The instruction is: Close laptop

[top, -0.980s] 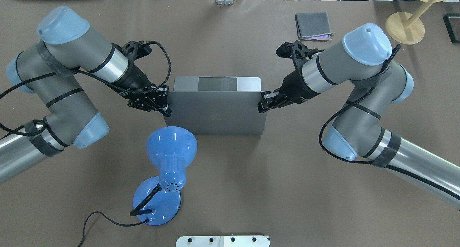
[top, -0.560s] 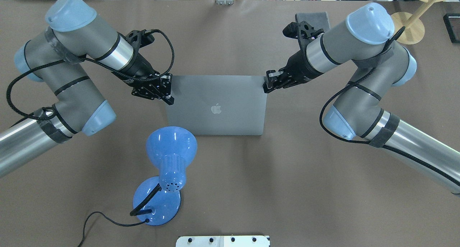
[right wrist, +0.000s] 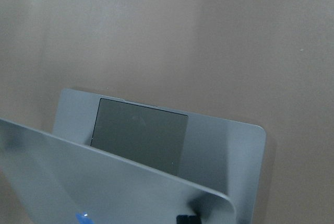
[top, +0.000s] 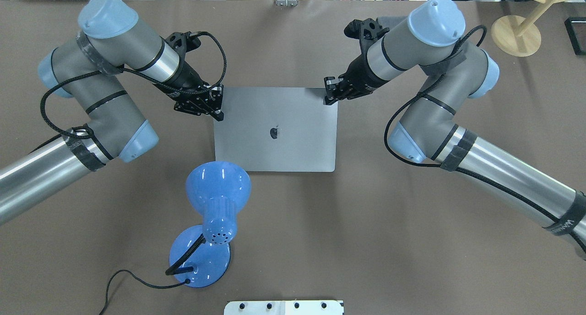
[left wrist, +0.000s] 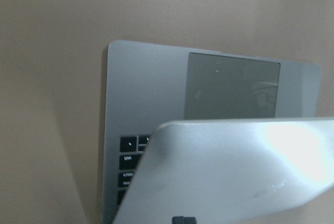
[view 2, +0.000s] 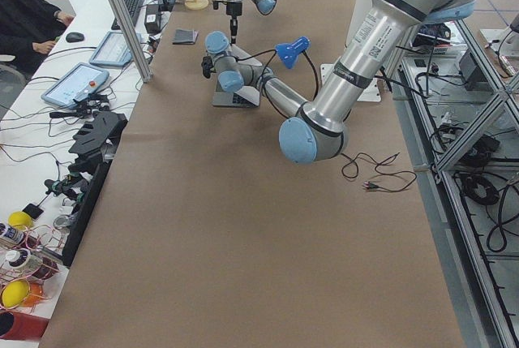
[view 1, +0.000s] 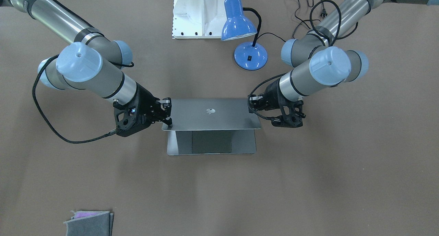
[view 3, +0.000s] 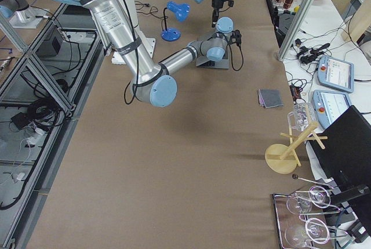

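The robot's left gripper needs to push the lid down flat on the laptop's base (view 1: 212, 127), so that it covers the trackpad.
The space-grey laptop (top: 274, 141) lies mid-table with its lid (view 1: 211, 114) lowered to a shallow angle, apple logo up. In the front-facing view the base and trackpad (view 1: 211, 141) still show under the lid's front edge. My left gripper (top: 217, 110) is shut and rests on the lid's far left corner. My right gripper (top: 330, 95) is shut and rests on the far right corner. The left wrist view shows the lid (left wrist: 235, 172) over the keyboard and the right wrist view shows it over the trackpad (right wrist: 138, 135).
A blue desk lamp (top: 215, 200) stands close to the laptop's near left corner, its cord trailing left. A small grey folded cloth (view 1: 89, 224) lies at the far side. A wooden stand (top: 515, 35) is at the far right. The white robot base (top: 284, 307) is at the near edge.
The lid has swung down from about half-open to a shallow angle. Both grippers moved away from the robot with its top corners. The trackpad is now hidden in the overhead view.
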### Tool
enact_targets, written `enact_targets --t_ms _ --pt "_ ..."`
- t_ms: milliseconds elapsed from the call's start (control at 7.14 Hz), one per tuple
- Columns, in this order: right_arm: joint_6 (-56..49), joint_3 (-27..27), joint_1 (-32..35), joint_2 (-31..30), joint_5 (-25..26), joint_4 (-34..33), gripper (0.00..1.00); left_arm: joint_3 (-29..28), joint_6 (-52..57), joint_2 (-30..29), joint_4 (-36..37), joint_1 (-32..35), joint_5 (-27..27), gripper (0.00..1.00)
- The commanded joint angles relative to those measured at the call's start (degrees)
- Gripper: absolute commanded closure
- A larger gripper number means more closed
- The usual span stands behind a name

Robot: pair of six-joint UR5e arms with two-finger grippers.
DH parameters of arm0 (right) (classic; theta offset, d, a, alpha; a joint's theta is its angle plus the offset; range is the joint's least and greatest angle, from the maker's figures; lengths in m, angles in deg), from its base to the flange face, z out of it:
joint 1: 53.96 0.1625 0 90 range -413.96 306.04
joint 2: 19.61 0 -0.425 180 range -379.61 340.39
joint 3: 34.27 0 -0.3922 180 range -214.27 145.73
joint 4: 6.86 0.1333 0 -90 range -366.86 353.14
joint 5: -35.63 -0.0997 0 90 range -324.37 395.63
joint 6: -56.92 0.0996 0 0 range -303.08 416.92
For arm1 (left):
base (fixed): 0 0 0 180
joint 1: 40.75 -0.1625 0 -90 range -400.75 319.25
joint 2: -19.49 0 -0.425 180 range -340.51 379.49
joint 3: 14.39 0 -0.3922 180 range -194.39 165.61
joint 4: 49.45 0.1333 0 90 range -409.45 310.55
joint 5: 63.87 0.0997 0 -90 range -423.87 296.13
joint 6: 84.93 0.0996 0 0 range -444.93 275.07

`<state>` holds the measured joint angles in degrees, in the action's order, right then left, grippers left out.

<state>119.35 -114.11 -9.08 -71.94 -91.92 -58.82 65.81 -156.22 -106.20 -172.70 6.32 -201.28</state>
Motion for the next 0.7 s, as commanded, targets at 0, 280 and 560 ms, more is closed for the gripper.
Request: enact_targets --t_ms 0,280,560 --pt "0.07 5.27 -1.81 4.07 2.65 0.1 1.0 -4.68 0.1 -0.26 -3.93 -0.05 1.36 1.0" --pt "-0.02 7.4 -1.9 4.79 3.0 0.1 1.0 -8.02 0.1 -2.54 -4.02 -0.05 2.5 1.0" --pt "-0.46 9.42 -1.81 4.88 4.15 0.19 1.0 -8.9 0.01 -3.24 -3.94 -0.14 3.46 1.0"
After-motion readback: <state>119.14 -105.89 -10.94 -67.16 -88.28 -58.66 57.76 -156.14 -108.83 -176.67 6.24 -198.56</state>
